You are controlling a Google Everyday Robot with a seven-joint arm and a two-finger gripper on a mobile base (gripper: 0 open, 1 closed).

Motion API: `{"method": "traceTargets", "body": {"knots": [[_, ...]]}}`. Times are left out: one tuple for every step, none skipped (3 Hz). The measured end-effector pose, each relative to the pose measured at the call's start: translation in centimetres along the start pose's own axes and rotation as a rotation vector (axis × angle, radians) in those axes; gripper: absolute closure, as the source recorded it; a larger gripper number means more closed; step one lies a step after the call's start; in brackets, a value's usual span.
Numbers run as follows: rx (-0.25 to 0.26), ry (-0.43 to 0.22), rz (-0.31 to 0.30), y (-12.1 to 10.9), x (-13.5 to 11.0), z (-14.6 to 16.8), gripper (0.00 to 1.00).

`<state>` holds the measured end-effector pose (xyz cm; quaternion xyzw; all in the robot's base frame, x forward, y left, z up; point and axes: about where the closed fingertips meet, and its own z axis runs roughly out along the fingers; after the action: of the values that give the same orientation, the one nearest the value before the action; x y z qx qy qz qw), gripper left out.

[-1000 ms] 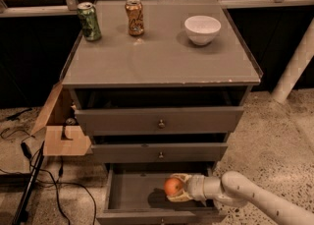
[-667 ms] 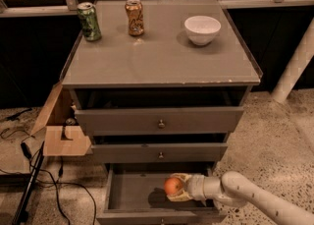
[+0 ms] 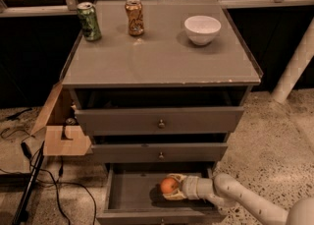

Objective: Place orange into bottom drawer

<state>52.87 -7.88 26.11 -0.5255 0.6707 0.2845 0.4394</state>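
Note:
The robot's gripper should release the orange near the middle of the open bottom drawer's inside (image 3: 164, 185).
The orange (image 3: 169, 185) is a round bright fruit held inside the open bottom drawer (image 3: 132, 194), just above its floor near the middle. My gripper (image 3: 172, 187) reaches in from the lower right on a pale arm and is shut on the orange, with one finger above and one below it. The bottom drawer is pulled well out from the grey cabinet. Its front edge and knob are at the frame's bottom edge.
The two upper drawers (image 3: 159, 120) stand slightly open above. On the cabinet top sit a green can (image 3: 89, 21), an orange-gold can (image 3: 134, 17) and a white bowl (image 3: 202, 29). A cardboard box (image 3: 61, 126) and cables lie at the left; a white post (image 3: 294, 67) stands at the right.

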Motion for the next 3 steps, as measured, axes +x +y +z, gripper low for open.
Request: {"method": "traceTargets", "body": {"knots": [[0.004, -0.018, -0.003, -0.7, 1.2, 1.7, 1.0], [0.008, -0.017, -0.011, -1.4, 2.4, 3.0, 1.0], [0.011, -0.003, -0.014, -1.9, 3.8, 4.1, 1.0]]}}
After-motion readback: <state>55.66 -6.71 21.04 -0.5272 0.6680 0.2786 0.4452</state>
